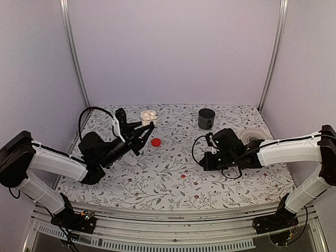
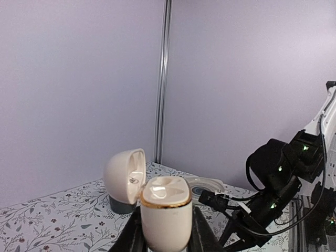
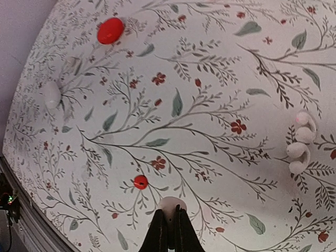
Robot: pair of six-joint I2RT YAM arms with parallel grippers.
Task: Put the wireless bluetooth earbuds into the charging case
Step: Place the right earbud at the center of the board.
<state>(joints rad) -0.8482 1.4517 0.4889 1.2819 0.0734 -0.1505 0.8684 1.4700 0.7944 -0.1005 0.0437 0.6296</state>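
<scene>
I am pinching the earbud below its rounded head with my right gripper, so next I set the earbud down and take it across the wide head (image 3: pixel 172 202) before I insert it.
My left gripper (image 1: pixel 145 125) holds the cream-white charging case (image 1: pixel 148 115) up off the table. In the left wrist view the case (image 2: pixel 165 210) stands upright between the black fingers (image 2: pixel 132 236), its lid (image 2: pixel 125 176) swung open to the left. Its gold-rimmed top face looks pale and glossy, and I cannot tell whether an earbud sits in it. My right gripper (image 3: pixel 171 231) hangs over the table, shut on a small white earbud (image 3: pixel 172 202). Another small white piece (image 3: pixel 51 94) lies on the cloth far to the left; I cannot tell what it is.
A flat red disc (image 1: pixel 156 142) lies mid-table, with a small red bead (image 3: pixel 140 182) just left of the right fingertips. A grey mug (image 1: pixel 206 118) stands at the back, beside a clear round lid (image 1: pixel 253 135). A knobbly white object (image 3: pixel 300 142) lies to the right.
</scene>
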